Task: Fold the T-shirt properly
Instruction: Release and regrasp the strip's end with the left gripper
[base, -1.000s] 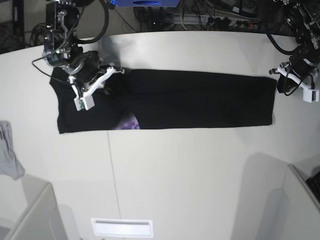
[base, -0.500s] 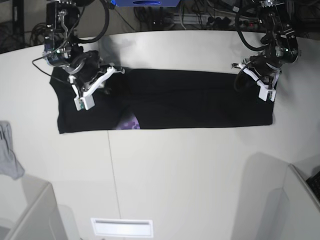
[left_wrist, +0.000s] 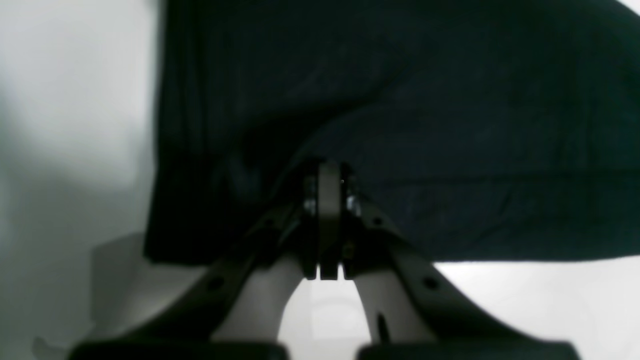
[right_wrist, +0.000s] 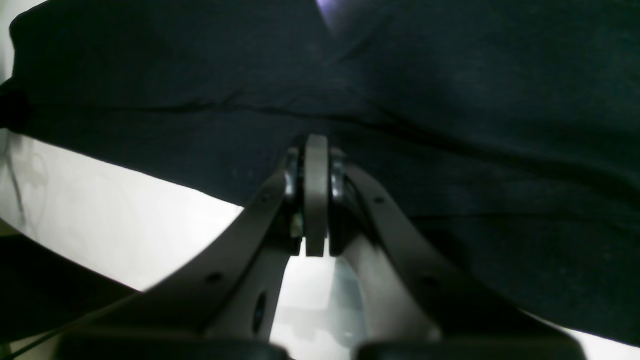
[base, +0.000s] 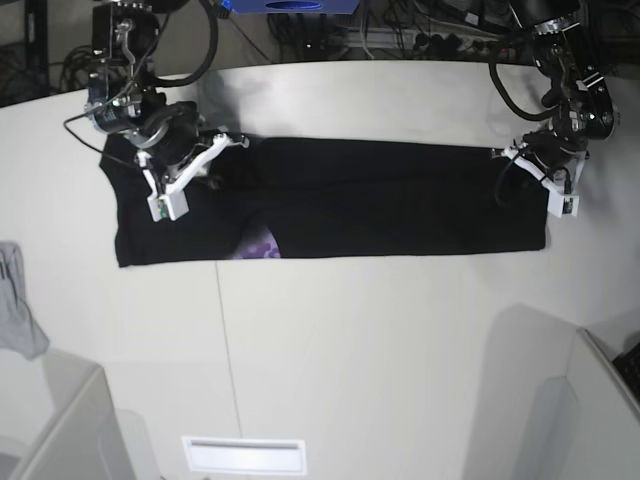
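Observation:
Next, I open my left gripper, now pinching inward of the T-shirt's end edge, back off and take the T-shirt's edge itself (base: 546, 228) before folding that end over.
The black T-shirt (base: 400, 200) lies flat as a long folded strip across the far half of the white table (base: 350, 350). A bit of purple print (base: 262, 245) peeks out at its near edge, and shows in the right wrist view (right_wrist: 330, 12). My right gripper (base: 207, 172) is above the strip's left end, and its jaws are shut and empty. My left gripper (base: 530, 177) is at the strip's far right corner. In the left wrist view it (left_wrist: 322, 182) is shut and empty above the T-shirt (left_wrist: 450, 150).
A small grey cloth scrap (base: 15, 300) hangs at the table's left edge. A white slot plate (base: 245, 455) is set in the near edge, between grey partitions at both near corners. Cables and equipment (base: 400, 35) run behind the table.
My left gripper came in from off the shirt's right end, went over the cloth, and now sits at the far right corner. The right gripper and the shirt have not moved.

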